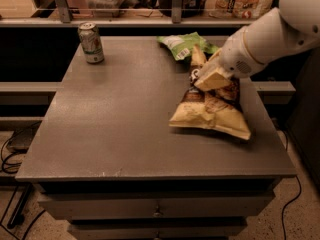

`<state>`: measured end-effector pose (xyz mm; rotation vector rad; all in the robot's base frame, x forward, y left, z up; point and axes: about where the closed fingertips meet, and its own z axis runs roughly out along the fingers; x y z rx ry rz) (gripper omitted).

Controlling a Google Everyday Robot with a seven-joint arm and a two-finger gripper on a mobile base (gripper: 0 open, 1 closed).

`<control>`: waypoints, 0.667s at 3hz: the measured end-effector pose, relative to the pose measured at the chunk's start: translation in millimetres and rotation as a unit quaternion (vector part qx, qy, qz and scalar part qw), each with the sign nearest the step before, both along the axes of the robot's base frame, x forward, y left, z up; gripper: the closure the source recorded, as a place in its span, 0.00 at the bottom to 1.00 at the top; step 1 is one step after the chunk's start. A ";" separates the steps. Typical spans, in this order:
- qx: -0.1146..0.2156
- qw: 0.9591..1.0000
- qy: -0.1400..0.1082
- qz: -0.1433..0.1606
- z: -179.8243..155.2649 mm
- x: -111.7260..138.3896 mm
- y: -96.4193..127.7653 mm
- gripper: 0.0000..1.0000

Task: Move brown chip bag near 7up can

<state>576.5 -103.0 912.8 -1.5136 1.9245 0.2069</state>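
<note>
The brown chip bag will be released on the grey table (pixel 134 67) between the 7up can and the green bag.
The brown chip bag (pixel 212 115) lies on the right side of the grey table (pixel 125 124), its pale yellow bottom edge toward the front and its dark brown top toward the back. My gripper (pixel 206 70) comes in from the right on a white arm and is shut on the bag's dark top end, holding that end slightly raised. The 7up can (pixel 91 43) stands upright at the table's back left corner, far from the bag.
A smaller green bag (pixel 184 45) lies at the back of the table, just behind my gripper. A rail and a shelf with packages run behind the table. Cables lie on the floor at left and right.
</note>
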 end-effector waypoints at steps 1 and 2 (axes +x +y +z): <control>0.021 0.998 -0.024 0.055 30.4 10.5 39.4 1.00; 0.047 0.992 -0.046 0.109 51.3 21.9 81.5 1.00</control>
